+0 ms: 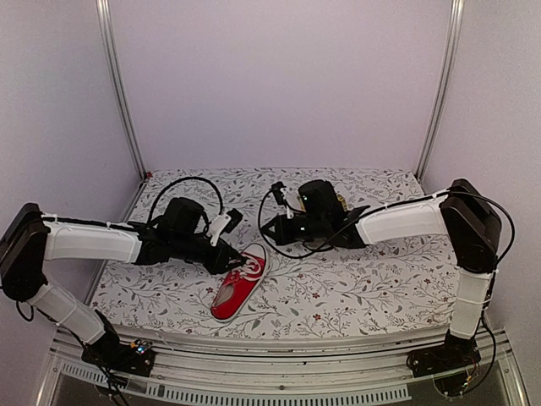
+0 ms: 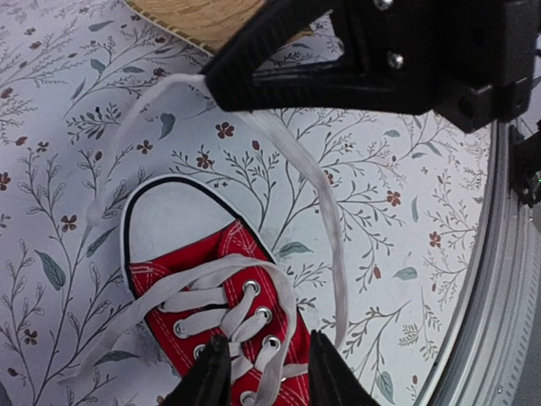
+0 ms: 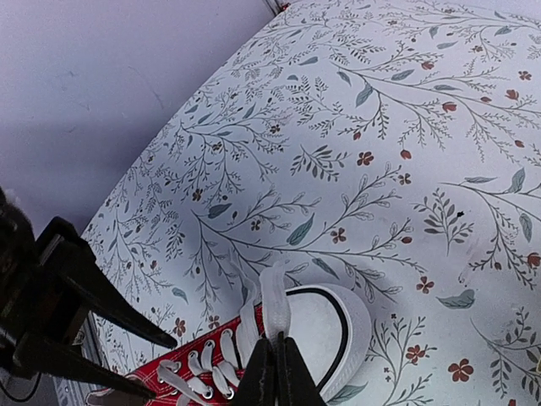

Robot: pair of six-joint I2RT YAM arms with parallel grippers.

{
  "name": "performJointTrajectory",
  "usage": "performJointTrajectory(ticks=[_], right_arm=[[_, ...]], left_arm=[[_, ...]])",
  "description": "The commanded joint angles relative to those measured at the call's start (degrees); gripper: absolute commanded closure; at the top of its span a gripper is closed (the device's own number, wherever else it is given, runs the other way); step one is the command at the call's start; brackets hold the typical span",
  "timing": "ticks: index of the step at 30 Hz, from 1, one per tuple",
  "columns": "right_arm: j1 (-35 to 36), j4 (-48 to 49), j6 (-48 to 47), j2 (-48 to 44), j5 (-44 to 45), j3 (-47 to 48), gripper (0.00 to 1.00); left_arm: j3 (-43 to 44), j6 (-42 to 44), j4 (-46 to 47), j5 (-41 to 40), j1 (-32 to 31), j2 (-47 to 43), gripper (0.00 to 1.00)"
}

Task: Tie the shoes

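I will pinch the one white lace that arches loose over the eyelets, at its base (image 2: 269, 389), with my left gripper and hold it before my right gripper brings the other lace across.
The red sneaker (image 1: 237, 289) with white laces lies on the floral cloth, toe cap towards the back. In the left wrist view, the sneaker (image 2: 203, 262) sits under my left gripper (image 2: 266, 347), which is open, its jaws standing either side of the laced eyelets. My right gripper (image 3: 275, 347) is shut on a white lace (image 3: 275, 300) and holds it just above the toe cap (image 3: 325, 326). The long lace (image 2: 325, 211) runs up from the shoe to the right gripper's tip (image 2: 211, 80). From above, the left gripper (image 1: 235, 264) is over the shoe's front and the right gripper (image 1: 267, 228) is just behind it.
A yellow woven basket (image 2: 203, 13) stands beyond the shoe, behind the right gripper. The table's metal front edge (image 2: 507, 279) runs close to the shoe's heel. Grey walls enclose the floral cloth (image 1: 355, 288) on three sides.
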Motion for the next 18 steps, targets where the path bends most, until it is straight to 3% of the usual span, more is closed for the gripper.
performJointTrajectory(ticks=[1, 9, 18], right_arm=[[-0.4, 2.3, -2.9, -4.5, -5.5, -3.8, 0.98], [-0.7, 3.4, -3.3, -8.8, -11.8, -9.7, 0.98], [-0.6, 5.6, -2.4, -10.3, -18.9, -14.3, 0.98]], left_arm=[[-4.5, -3.7, 5.8, -0.5, 2.2, -3.0, 0.64], [-6.1, -4.8, 7.0, 7.1, 2.4, -1.8, 0.48], [-5.6, -3.8, 5.4, 3.6, 2.4, 0.3, 0.56]])
